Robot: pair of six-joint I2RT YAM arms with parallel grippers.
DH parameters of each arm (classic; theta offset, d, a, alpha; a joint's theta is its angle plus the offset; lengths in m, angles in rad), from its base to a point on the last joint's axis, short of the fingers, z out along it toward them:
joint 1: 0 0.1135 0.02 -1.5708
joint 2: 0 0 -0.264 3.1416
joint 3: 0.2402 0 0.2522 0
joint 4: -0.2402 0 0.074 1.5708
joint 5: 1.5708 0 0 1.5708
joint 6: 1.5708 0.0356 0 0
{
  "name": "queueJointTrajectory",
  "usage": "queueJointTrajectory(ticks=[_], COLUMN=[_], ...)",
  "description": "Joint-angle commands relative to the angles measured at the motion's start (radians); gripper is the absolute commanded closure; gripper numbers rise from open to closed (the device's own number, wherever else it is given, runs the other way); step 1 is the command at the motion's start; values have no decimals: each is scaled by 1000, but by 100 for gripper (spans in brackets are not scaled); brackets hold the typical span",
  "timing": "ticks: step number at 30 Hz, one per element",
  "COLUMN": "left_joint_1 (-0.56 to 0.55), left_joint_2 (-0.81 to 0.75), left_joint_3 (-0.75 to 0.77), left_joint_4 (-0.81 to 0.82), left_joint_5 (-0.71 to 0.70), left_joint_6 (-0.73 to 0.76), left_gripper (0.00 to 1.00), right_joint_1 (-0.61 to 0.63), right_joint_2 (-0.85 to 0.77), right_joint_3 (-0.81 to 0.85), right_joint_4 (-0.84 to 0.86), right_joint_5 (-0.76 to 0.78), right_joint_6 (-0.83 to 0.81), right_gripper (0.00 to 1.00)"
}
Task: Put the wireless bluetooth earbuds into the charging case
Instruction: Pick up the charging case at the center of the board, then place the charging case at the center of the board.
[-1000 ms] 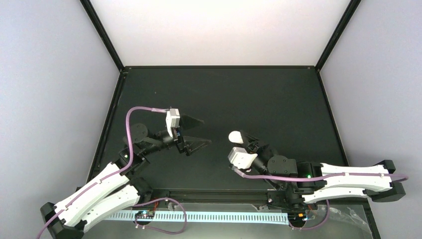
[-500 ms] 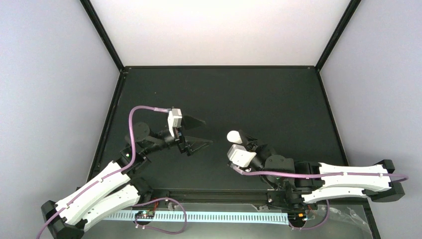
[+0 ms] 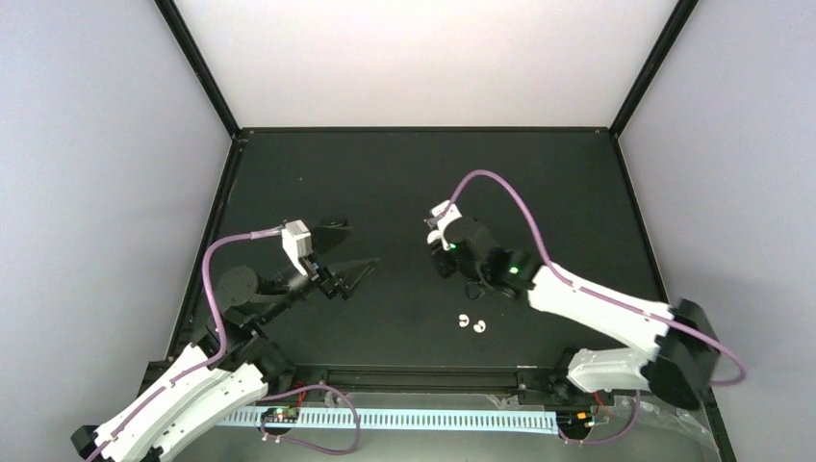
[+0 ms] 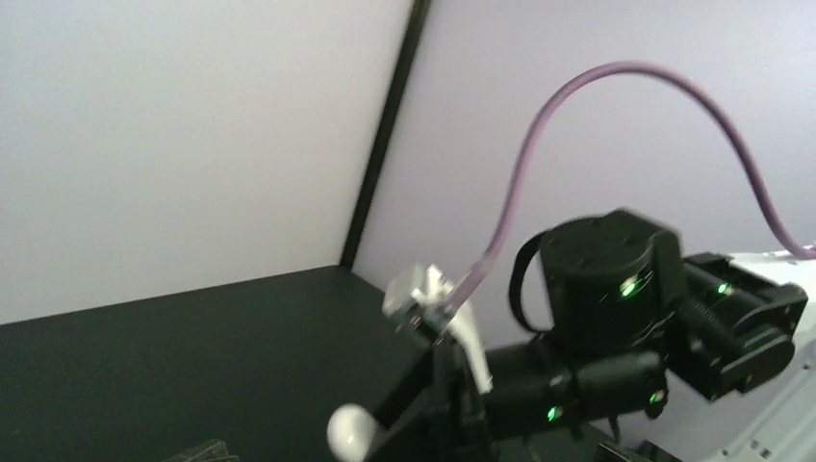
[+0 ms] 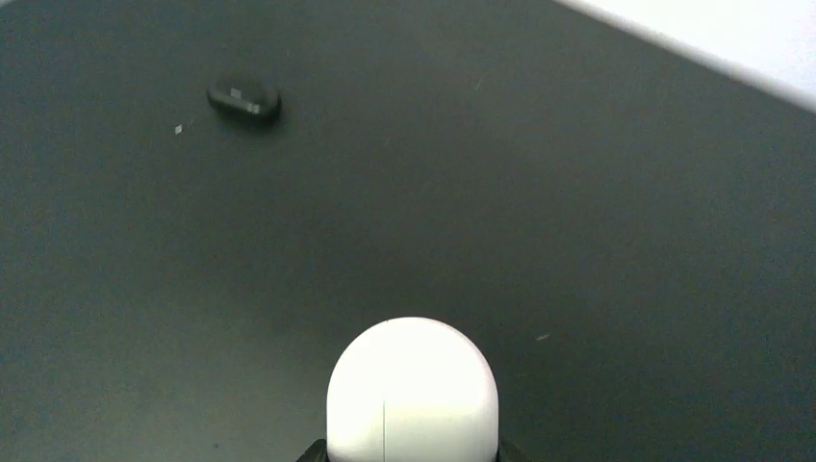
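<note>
Part of the black mat [image 3: 430, 279] lies between my left gripper and the white earbuds. Next, my right gripper sets the white charging case, which is held above the mat, down on it there.
My right gripper [image 5: 409, 449] is shut on the white, rounded charging case [image 5: 412, 390], which fills the bottom of the right wrist view; a thin seam runs down its face. The left wrist view shows the same case [image 4: 351, 433] at the tip of the right arm's fingers, above the mat. Two white earbuds [image 3: 465, 320] [image 3: 480, 326] lie side by side on the black mat near the front. A black charging case [image 5: 244, 99] lies on the mat ahead of the white one. My left gripper [image 3: 358, 244] hangs open and empty at centre left, pointing right.
The black mat [image 3: 539, 183] is bounded by a raised black frame and white walls. The right arm [image 3: 587, 303] stretches diagonally over the mat's right front. A purple cable [image 3: 500, 192] loops above it.
The right arm has swung up and away from the near edge with the case, exposing two white earbuds on the mat. The left arm has drawn back slightly left.
</note>
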State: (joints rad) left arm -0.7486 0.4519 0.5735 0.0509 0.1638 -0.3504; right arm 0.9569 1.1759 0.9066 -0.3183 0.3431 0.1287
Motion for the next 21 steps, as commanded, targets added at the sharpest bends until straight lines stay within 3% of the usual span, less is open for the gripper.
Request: queueJointTrajectory(ticks=[1, 8, 21], left_joint_1=[-6, -6, -7], left_joint_2=[-42, -75, -67], left_joint_3=[-13, -4, -58], left_joint_4=[-130, -298, -317], left_joint_5=[-150, -258, -248], left_joint_6=[9, -1, -55], left_gripper=[1, 1, 1], right_joint_1=[-24, -35, -53], right_joint_2=[182, 380, 506], right_joint_3=[7, 16, 18], right_joint_4=[100, 128, 72], right_joint_5=[-125, -68, -64], right_joint_6=[314, 530, 654], right_gripper=[75, 76, 73])
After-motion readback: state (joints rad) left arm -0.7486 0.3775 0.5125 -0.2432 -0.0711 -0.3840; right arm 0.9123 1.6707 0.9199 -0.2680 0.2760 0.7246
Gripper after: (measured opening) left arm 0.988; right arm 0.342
